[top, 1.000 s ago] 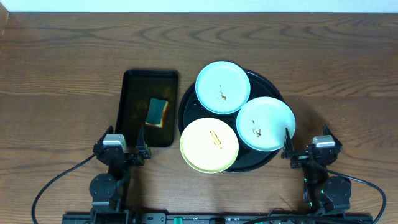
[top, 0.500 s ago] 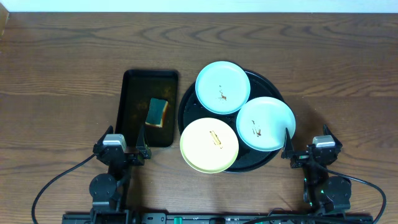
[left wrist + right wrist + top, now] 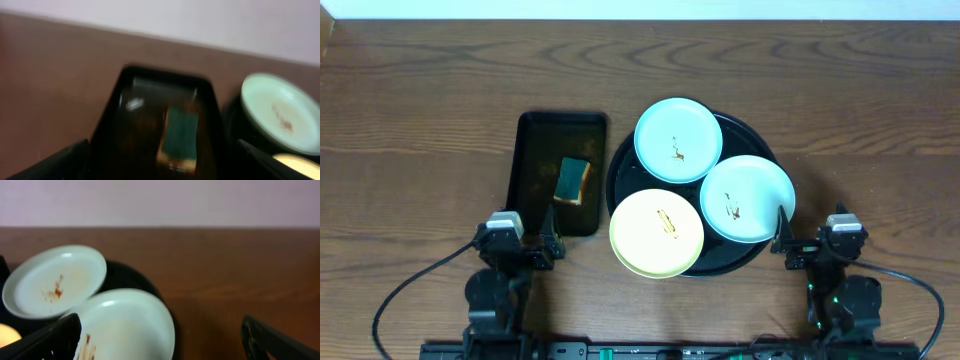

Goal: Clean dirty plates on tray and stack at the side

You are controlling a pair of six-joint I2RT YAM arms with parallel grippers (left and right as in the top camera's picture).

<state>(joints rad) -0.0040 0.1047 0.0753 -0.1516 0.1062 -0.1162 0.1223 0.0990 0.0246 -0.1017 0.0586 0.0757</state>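
Observation:
My left gripper will close next on the middle [image 3: 573,181] [image 3: 179,137] of the green and yellow sponge in the black rectangular tray, because the plates need cleaning.
Three plates lie on the round black tray [image 3: 750,132]: a mint-white plate [image 3: 678,139] at the back, a second mint-white plate [image 3: 747,198] at the right, and a pale yellow plate [image 3: 656,233] at the front left. Each has a brown smear. The two mint plates also show in the right wrist view [image 3: 55,280] [image 3: 125,327]. My left gripper [image 3: 518,242] is open and empty at the table's near edge, in front of the rectangular tray. My right gripper [image 3: 810,240] is open and empty, just right of the round tray.
A smaller black rectangular tray [image 3: 535,150] left of the round tray holds a green and yellow sponge [image 3: 572,180]. The sponge also shows blurred in the left wrist view [image 3: 179,135]. Bare wooden table [image 3: 880,130] lies to the far right and far left.
Both grippers have shifted very slightly at the near edge. The left wrist view is blurred with motion. Plates and sponge have not moved.

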